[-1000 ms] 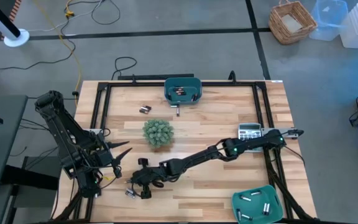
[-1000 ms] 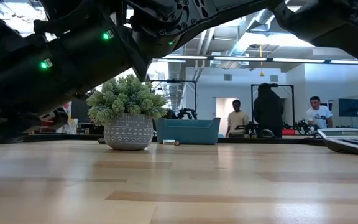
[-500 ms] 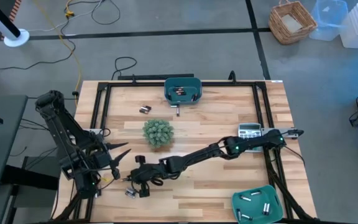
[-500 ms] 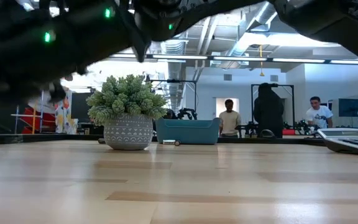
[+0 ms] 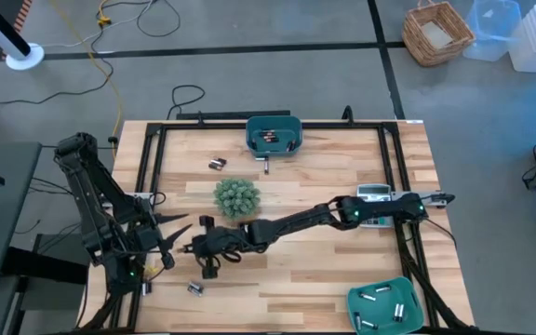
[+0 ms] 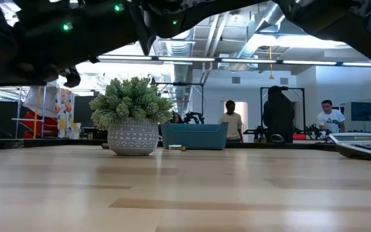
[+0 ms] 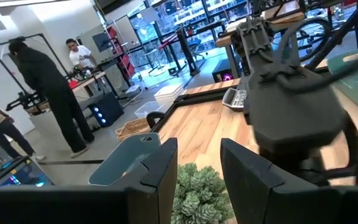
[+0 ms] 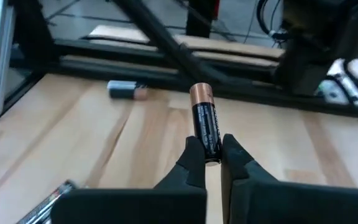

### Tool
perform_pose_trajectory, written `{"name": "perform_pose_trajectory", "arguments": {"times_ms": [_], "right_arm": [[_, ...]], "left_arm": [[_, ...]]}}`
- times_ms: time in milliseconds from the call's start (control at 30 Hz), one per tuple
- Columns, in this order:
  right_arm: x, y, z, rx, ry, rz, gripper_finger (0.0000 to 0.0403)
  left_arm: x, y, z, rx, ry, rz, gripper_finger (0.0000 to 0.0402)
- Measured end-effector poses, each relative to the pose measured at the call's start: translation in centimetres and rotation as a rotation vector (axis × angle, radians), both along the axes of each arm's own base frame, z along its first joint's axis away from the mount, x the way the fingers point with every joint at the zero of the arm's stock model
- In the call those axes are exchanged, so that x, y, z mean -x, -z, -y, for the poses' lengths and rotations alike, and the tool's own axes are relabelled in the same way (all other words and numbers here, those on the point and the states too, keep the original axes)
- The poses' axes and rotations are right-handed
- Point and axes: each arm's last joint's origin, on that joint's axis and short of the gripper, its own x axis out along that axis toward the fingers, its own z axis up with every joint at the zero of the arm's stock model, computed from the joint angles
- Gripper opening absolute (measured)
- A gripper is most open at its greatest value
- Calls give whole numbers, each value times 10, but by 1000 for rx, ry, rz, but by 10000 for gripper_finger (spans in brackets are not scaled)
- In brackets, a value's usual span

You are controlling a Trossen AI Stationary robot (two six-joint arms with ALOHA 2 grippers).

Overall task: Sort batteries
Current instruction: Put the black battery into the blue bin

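The robot's right gripper should release the black battery onto the batteries inside the teal bin (image 5: 270, 137) at the far edge.
My right gripper (image 5: 206, 267) reaches far across to the near left part of the table and is shut on a black battery with a copper end (image 8: 204, 122). Loose batteries lie flat on the wood: a small group (image 5: 194, 288) just near of that gripper, one (image 8: 126, 90) beyond it, several (image 5: 217, 164) farther off. My left gripper (image 7: 199, 168) hovers open at the left side (image 5: 182, 225), pointing at the right arm. One teal bin (image 5: 274, 119) with batteries sits at the far edge, another (image 5: 380, 290) at the near right corner. My right gripper pinches the black battery between its two fingers (image 8: 193, 160) at its plain lower end (image 8: 211, 154). The battery runs on in line with the fingers, with its copper end (image 8: 200, 93) pointing away from them. It looks lifted clear of the wood.
A potted plant (image 5: 236, 198) stands mid-table, just far of the right gripper. A grey calculator (image 5: 373, 195) lies at the right side under the right arm. A black frame runs along the table's edges. People stand in the room beyond (image 6: 230, 119).
My right gripper has risen from the group of batteries near the near edge and moved toward the far and left edges, carrying the black battery up with it. The other batteries stay on the wood. The left arm has shifted slightly.
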Motion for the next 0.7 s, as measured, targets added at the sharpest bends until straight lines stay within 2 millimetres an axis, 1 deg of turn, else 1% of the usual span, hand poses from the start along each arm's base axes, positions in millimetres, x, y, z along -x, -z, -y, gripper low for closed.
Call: {"name": "perform_pose_trajectory", "arguments": {"times_ms": [167,233,300,367,433,567,667,700], "right_arm": [[-1,-11,10,7,16,23,6],[0,-13,11,14,16,35,2],[4,-14,11,14,14,46,1],[10,-13,12,0,15,101,0],[23,-14,14,-10,16,125,0],[60,-17,25,-8,75,157,0],[92,-23,42,-3,138,191,0],[102,-27,48,-4,154,205,0]], "left_arm": [[1,-1,-1,5,0,3,116],[1,-1,-1,5,0,3,116],[0,-1,-1,6,0,3,116],[0,-1,-1,6,0,3,116],[0,-1,-1,7,0,4,116],[0,-1,-1,7,-1,3,116],[-1,-1,-2,8,-6,4,116],[-1,-1,-2,9,-9,4,116]]}}
